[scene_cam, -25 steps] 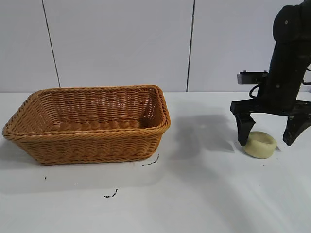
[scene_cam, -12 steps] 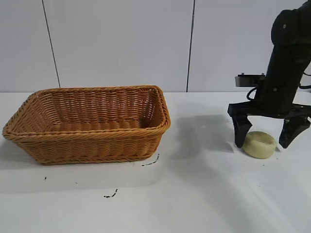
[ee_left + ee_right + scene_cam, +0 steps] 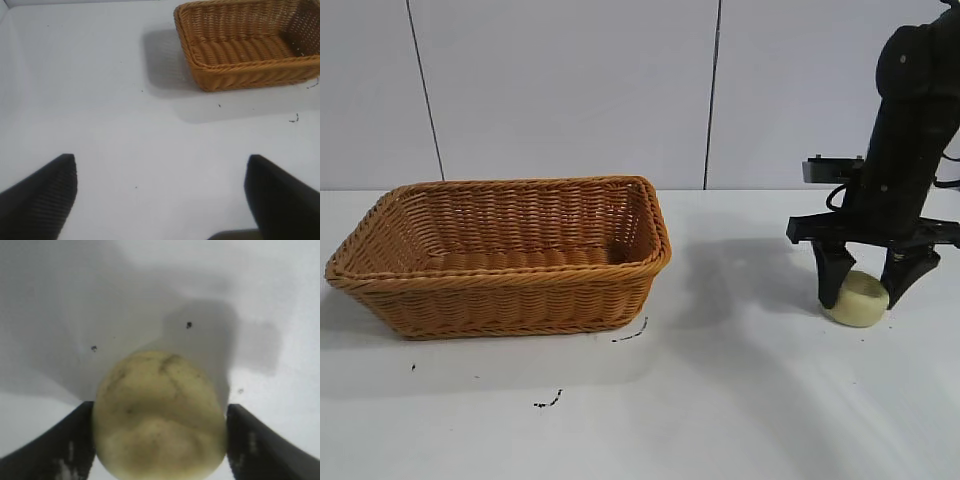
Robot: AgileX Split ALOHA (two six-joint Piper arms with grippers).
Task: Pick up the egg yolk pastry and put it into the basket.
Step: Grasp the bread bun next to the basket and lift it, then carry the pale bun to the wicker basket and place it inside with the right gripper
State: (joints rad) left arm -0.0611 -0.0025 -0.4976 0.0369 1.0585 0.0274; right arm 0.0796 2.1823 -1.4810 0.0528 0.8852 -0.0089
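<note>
The egg yolk pastry, which still rests on the white table, will leave my right gripper above the basket's bottom and drop onto it, behind the middle of its front rim (image 3: 523, 252).
The egg yolk pastry (image 3: 861, 297), a small pale yellow puck, rests on the white table at the right. My right gripper (image 3: 862, 300) points down over it, one black finger pressed against each side. In the right wrist view the pastry (image 3: 159, 412) fills the gap between the two fingers, which touch it on both sides. The orange-brown wicker basket (image 3: 500, 276) stands at the left, with nothing in it, well apart from the pastry. My left gripper (image 3: 160, 161) is open over bare table, far from the basket (image 3: 235, 64), and does not show in the exterior view.
Small dark specks (image 3: 548, 403) mark the white table (image 3: 720, 400) in front of the basket. A white panelled wall stands behind. Bare tabletop lies between the basket and the pastry.
The right gripper's fingers have drawn in from wide apart to meet both sides of the pastry. The pastry has tipped slightly between them. The basket has not moved.
</note>
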